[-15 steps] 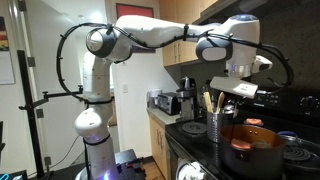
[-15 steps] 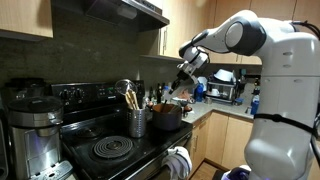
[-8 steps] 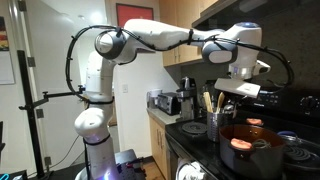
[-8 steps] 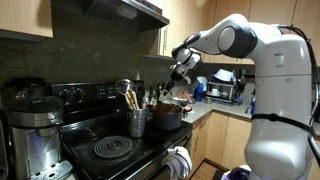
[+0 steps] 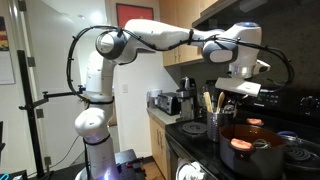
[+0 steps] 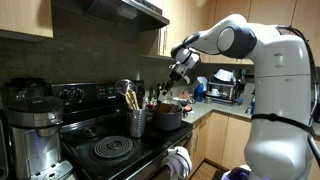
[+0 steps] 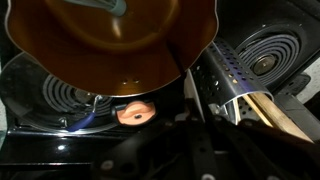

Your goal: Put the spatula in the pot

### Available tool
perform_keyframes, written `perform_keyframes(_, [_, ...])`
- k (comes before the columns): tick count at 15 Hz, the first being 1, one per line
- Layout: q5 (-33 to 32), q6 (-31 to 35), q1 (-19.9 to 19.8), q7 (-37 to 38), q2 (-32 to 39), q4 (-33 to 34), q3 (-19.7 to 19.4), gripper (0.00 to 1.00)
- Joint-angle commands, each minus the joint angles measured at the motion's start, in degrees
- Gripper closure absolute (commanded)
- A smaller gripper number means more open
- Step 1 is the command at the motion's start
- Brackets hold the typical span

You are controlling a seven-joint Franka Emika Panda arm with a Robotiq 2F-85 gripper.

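Observation:
I need to open my gripper to release the spatula inside the orange-copper pot [image 5: 261, 133] [image 7: 124, 26], so that it rests beside the pale blue utensil.
The wide orange-copper pot [image 5: 250, 150] stands on the stove, and it shows in both exterior views [image 6: 167, 116]. In the wrist view its bowl [image 7: 110, 40] fills the top, with the stubby reddish handle [image 7: 135, 110] below it. My gripper [image 5: 232, 103] hangs just above the gap between the pot and the tall perforated utensil holder [image 5: 219, 126]. In the wrist view the jaws [image 7: 195, 118] look closed together on a thin whitish piece with a dark far end, the spatula [image 7: 191, 95], which points toward the pot's rim. Its blade is hard to make out.
The utensil holder [image 7: 235, 85] holds wooden utensils [image 7: 285, 112] close beside the gripper. Coil burners [image 7: 262, 55] surround the pot on the black stove. A coffee maker [image 6: 30, 125] stands at the stove's end. A range hood [image 6: 110, 12] hangs overhead.
Between one second and half a second ago the arm's elbow dipped and the wrist shifted slightly over the pot. Since then nothing has visibly moved.

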Motion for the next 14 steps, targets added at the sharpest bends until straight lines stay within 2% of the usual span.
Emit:
perform_keyframes(1, [0.1, -2.8, -1.4, 2.3, 2.7, 4.3, 1.2, 0.99])
perform_keyframes(14, [-0.4, -10.0, -8.1, 6.0, 12.6, 16.8, 2.1, 0.99])
